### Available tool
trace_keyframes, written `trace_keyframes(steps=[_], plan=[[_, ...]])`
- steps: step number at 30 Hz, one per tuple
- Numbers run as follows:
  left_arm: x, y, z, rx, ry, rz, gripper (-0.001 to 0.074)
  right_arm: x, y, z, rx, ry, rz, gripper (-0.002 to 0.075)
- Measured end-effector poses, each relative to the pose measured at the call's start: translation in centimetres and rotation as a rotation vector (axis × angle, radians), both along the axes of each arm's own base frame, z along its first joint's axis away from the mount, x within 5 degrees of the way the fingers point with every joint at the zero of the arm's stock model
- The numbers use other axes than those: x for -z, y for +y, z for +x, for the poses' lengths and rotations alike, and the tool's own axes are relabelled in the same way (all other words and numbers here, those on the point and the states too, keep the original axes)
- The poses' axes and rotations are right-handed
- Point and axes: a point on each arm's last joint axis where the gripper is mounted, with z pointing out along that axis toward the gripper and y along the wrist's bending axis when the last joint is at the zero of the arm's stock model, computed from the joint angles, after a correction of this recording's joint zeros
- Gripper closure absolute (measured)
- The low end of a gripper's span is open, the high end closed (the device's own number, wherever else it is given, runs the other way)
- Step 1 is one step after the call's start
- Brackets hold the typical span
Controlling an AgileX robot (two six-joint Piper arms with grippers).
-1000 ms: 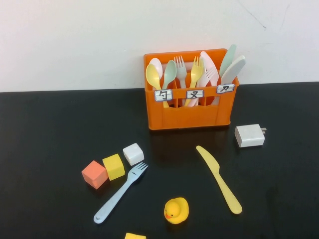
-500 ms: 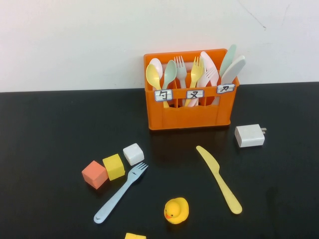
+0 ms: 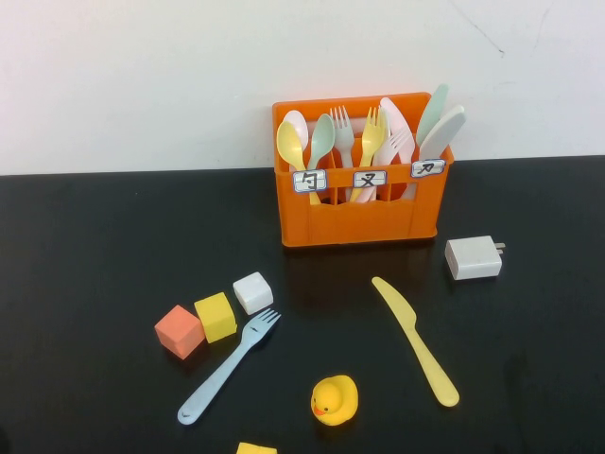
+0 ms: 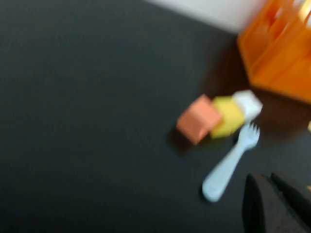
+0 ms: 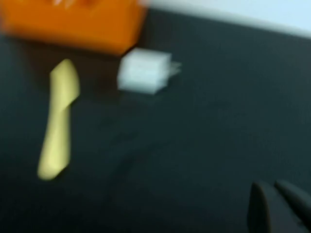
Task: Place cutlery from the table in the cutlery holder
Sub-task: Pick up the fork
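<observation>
I will move my left gripper to the pale blue fork next and close it on its handle [image 3: 239, 353] [image 4: 237, 151] just below the fork's head with the tines.
A pale blue fork [image 3: 230, 366] lies on the black table [image 3: 85, 265] at the front left, tines toward the cubes. It also shows in the left wrist view [image 4: 228, 165]. A pale yellow knife [image 3: 414, 339] lies at the front right and shows in the right wrist view [image 5: 58, 121]. The orange cutlery holder [image 3: 359, 213] stands at the back centre with several utensils in it. My left gripper [image 4: 265, 177] hovers well away from the fork, shut and empty. My right gripper [image 5: 269, 184] hovers to the right of the knife, shut and empty. Neither gripper shows in the high view.
A coral cube [image 3: 180, 330], a yellow cube [image 3: 216, 316] and a white cube [image 3: 252, 291] sit beside the fork's tines. A yellow rubber duck [image 3: 335, 398] sits between fork and knife. A white charger block [image 3: 473, 257] lies right of the holder. A yellow piece [image 3: 255, 448] pokes in at the front edge.
</observation>
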Motion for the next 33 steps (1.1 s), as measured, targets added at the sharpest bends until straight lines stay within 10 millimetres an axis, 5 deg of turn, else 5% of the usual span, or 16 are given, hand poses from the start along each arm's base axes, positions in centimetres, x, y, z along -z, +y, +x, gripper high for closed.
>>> trace_keyframes(steps=[9, 15, 24, 33], plan=[[-0.5, -0.7, 2.4, 0.084, 0.409, -0.039, 0.0736, 1.7, 2.3, 1.9, -0.344, 0.2, 0.01, 0.0728], [-2.1, -1.3, 6.0, 0.252, 0.559, 0.028, 0.0736, 2.2, 3.4, 3.3, -0.471, 0.188, 0.071, 0.0728], [-1.7, -4.3, 14.4, 0.447, 0.568, 0.169, 0.0736, 4.0, 4.2, 5.7, -0.553, 0.215, 0.146, 0.0728], [0.2, -10.3, 18.4, 0.576, 0.532, 0.27, 0.0736, 5.0, 4.6, 6.6, -0.582, 0.232, 0.124, 0.0728]])
